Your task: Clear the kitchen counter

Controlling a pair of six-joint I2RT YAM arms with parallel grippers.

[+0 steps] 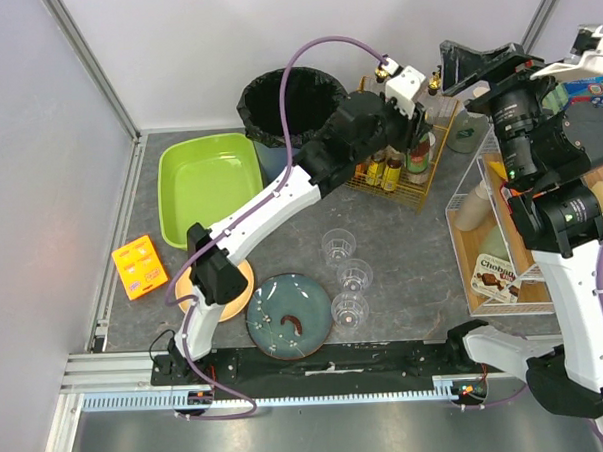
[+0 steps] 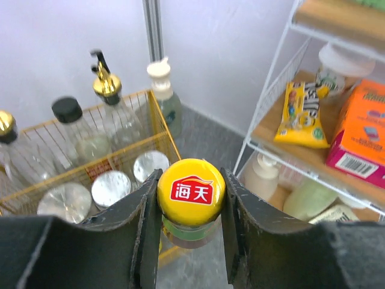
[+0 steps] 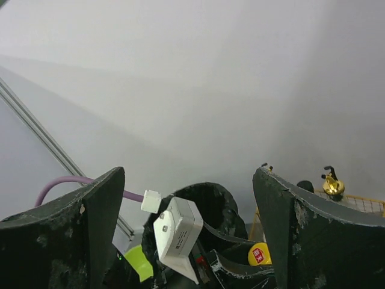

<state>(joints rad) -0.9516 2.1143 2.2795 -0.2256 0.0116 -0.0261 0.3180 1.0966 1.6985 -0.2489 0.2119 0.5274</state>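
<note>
The robot's left gripper should release the bottle in the yellow wire basket's front corner (image 1: pixel 412 189) (image 2: pixel 187 237), beside the small yellow-labelled bottles.
The grey mottled kitchen counter (image 1: pixel 404 272) carries a yellow wire basket (image 1: pixel 400 187) of bottles at the back. My left gripper (image 1: pixel 417 131) reaches over the basket's right end. In the left wrist view the left gripper (image 2: pixel 191 201) is shut on a bottle with a round yellow cap bearing a red label (image 2: pixel 191 189), one finger pressed on each side of the cap. The bottle hangs over the basket's front right corner. My right gripper (image 1: pixel 465 67) is raised high at the back right, open and empty, and it (image 3: pixel 189 171) faces the wall.
A black-lined bin (image 1: pixel 291 106) and a green tub (image 1: pixel 209 175) stand at the back left. An orange box (image 1: pixel 140 266), a tan plate (image 1: pixel 242 289), a teal plate (image 1: pixel 288 315) and three clear cups (image 1: pixel 348 276) lie in front. A white wire rack (image 1: pixel 460 194) holds snacks on the right.
</note>
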